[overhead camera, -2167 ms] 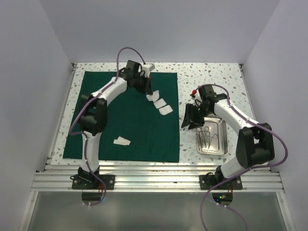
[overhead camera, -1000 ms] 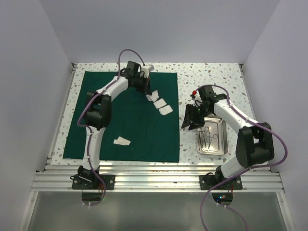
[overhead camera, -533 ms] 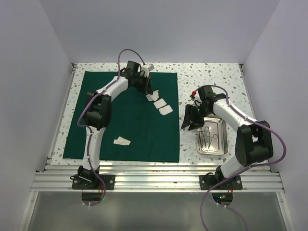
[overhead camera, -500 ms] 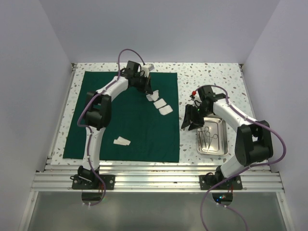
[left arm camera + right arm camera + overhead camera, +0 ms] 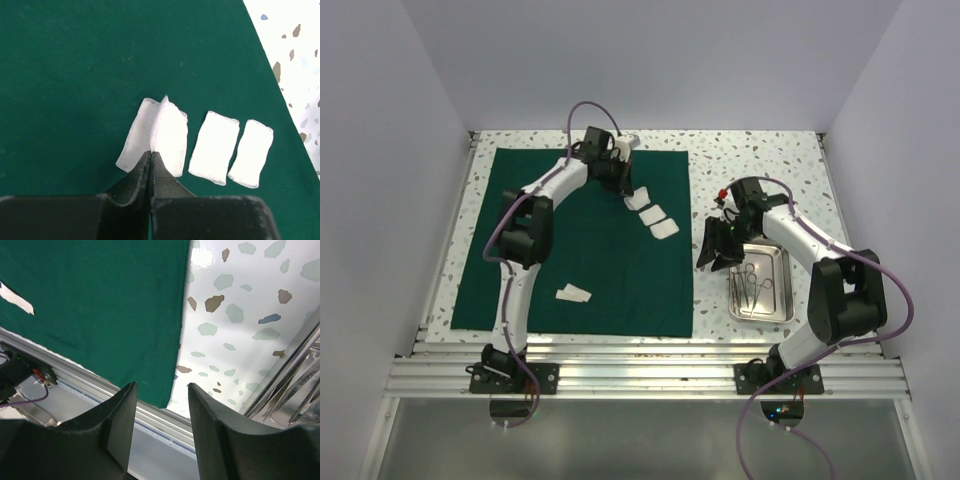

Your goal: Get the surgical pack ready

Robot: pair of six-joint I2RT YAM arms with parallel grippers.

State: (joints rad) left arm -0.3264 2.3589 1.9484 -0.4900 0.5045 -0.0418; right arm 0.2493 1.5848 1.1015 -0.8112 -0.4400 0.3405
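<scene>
My left gripper is pinching a thin fold of the first gauze square, whose side lies flat. I should open it and take a fuller fold (image 5: 139,134) before lifting.
The dark green cloth (image 5: 580,250) (image 5: 75,75) lies flat on the left half of the table. Three white gauze squares sit in a row near its back right. My left gripper (image 5: 625,188) (image 5: 151,153) is shut on the near edge of the first gauze square (image 5: 640,198) (image 5: 159,132), which is creased up into a tent. The other two (image 5: 215,147) (image 5: 251,152) lie flat beside it. A fourth gauze piece (image 5: 572,293) lies at the cloth's front. My right gripper (image 5: 712,256) (image 5: 161,386) hangs open and holds nothing, between the cloth's right edge (image 5: 100,305) and the steel tray (image 5: 776,300) holding the silvery instruments (image 5: 750,285).
The speckled tabletop (image 5: 760,160) runs behind and right of the cloth. An aluminium rail (image 5: 650,350) borders the front edge. White walls close in the left, back and right sides. The tray's rim (image 5: 295,385) shows at the right of the right wrist view.
The left arm's elbow has shifted slightly while its gripper stays at the first gauze square. The right arm has not moved.
</scene>
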